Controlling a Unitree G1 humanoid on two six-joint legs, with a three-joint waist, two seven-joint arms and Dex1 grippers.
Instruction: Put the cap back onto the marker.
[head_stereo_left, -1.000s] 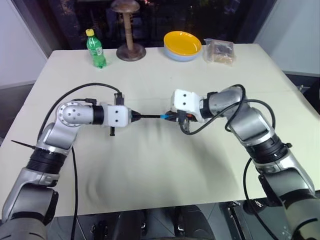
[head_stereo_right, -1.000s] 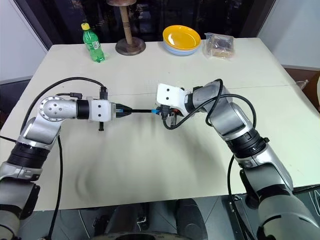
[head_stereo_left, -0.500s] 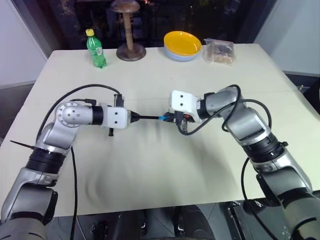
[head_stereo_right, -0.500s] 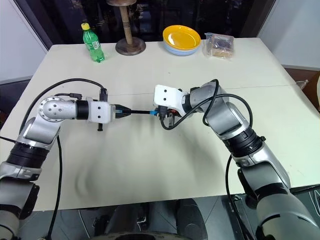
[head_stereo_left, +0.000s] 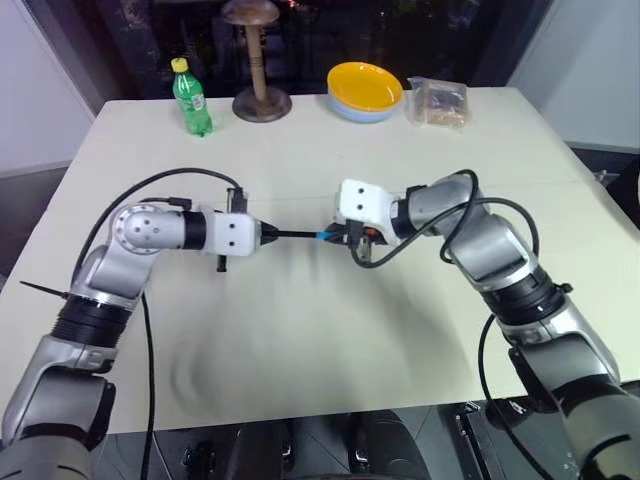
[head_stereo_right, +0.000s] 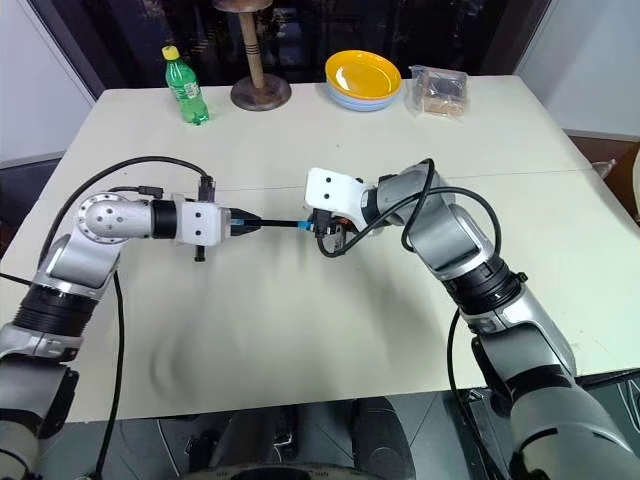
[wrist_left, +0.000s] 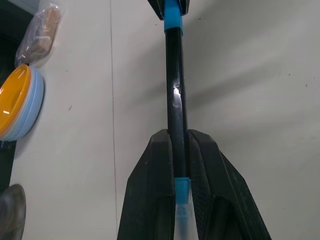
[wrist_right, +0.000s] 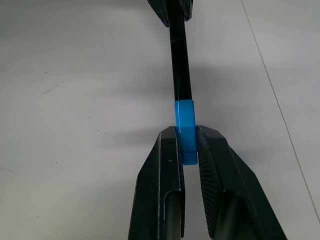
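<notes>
My left gripper is going to release the marker, now above the middle of the table, setting it on the bare cream table (head_stereo_left: 190, 279) below the green bottle, in a spot close to my body.
Above the middle of the table, my left gripper (head_stereo_left: 262, 233) is shut on the back part of the thin black marker (head_stereo_left: 292, 235), which points level toward my right arm. My right gripper (head_stereo_left: 335, 236) faces it and is shut on the small light-blue cap (head_stereo_left: 322, 236). In the right wrist view the cap (wrist_right: 183, 127) sits between the fingers (wrist_right: 167, 165) with its free end against the marker's shaft (wrist_right: 180, 65), so the tip is hidden. In the left wrist view the marker (wrist_left: 175, 100) runs out from the fingers (wrist_left: 155, 170) to the cap (wrist_left: 171, 20).
Along the table's far edge stand a green bottle (head_stereo_left: 190, 98), a wooden stand (head_stereo_left: 260, 95), a yellow bowl (head_stereo_left: 365, 88) on a pale dish, and a clear bag of snacks (head_stereo_left: 438, 102). Black cables loop from both wrists. The cream table (head_stereo_left: 300, 340) lies bare below the grippers.
My right forearm and wrist have shifted slightly toward the left arm. Both grippers keep their holds, and the marker has stayed where it was.
</notes>
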